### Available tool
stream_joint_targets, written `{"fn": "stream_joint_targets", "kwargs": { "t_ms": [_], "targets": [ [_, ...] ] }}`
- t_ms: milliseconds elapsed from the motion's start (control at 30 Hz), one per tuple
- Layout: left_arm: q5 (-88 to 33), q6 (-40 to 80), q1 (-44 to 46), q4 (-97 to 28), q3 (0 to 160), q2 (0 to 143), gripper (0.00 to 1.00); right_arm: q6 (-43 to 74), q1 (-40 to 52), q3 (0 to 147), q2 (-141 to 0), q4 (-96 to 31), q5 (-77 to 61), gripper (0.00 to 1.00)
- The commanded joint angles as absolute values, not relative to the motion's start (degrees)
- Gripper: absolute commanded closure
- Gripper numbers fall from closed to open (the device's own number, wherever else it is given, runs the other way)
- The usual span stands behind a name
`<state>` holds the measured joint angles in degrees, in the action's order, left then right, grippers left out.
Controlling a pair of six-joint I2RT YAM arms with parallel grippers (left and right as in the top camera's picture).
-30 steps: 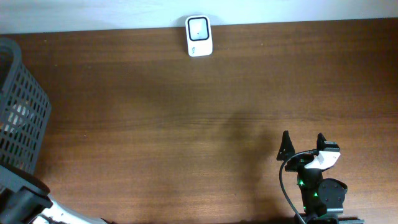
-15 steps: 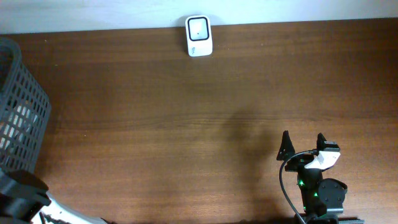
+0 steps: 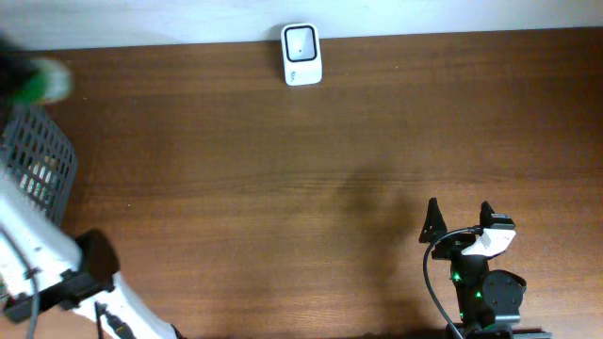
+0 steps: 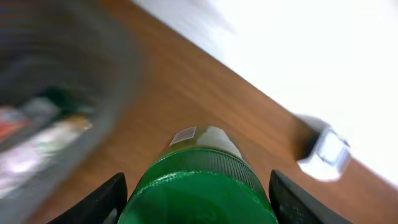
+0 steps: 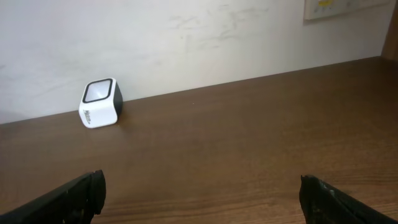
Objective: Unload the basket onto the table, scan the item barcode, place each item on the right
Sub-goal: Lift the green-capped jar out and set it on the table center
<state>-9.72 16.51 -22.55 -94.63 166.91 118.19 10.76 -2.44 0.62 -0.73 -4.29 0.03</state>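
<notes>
Next, I set the bottle, which is above the basket now, down with my left gripper on the bare tabletop [image 3: 272, 169] a little in front of the white scanner.
The item is a bottle [image 4: 199, 186] with a green ribbed cap and a white label patch on its shoulder. My left gripper [image 4: 199, 194] is shut on it, one black finger on each side of the cap. In the overhead view the bottle [image 3: 44, 83] is a blurred green spot at the far left, above the basket. The white barcode scanner [image 3: 301, 54] stands at the table's far edge, well right of the bottle; it also shows as the scanner [image 4: 328, 154] and the scanner [image 5: 99, 102]. My right gripper [image 3: 459, 218] rests open near the front right, with nothing between its fingers.
A dark mesh basket [image 3: 38, 174] with several packaged goods inside stands at the table's left edge, below my left arm. A white wall runs behind the scanner. Brown wooden tabletop [image 3: 283, 188] lies between the basket and my right arm.
My left arm has swung from the lower left corner up over the basket, now showing the green bottle at the upper left. The view is motion-blurred. The right arm has not moved.
</notes>
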Motion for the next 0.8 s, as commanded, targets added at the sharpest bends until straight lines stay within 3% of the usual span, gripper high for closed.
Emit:
{"fn": "stream_joint_targets", "kwargs": {
  "t_ms": [0, 233, 367, 767],
  "targets": [
    [-6.4, 16.2, -11.4, -94.7, 166.7, 116.8, 0.43, 11.0, -2.7, 0.3, -0.4, -4.6, 0.5, 0.02],
    [1.5, 16.3, 7.7, -94.2, 156.6, 119.8, 0.43, 11.0, -2.7, 0.3, -0.4, -4.6, 0.5, 0.02],
    [1.4, 16.6, 13.7, -91.7, 149.3, 123.0, 0.44, 11.0, -2.7, 0.3, -0.4, -4.6, 0.5, 0.02],
    [0.8, 21.3, 21.8, -74.6, 121.8, 125.9, 0.43, 11.0, -2.8, 0.3, -0.4, -4.6, 0.5, 0.02]
  ]
}}
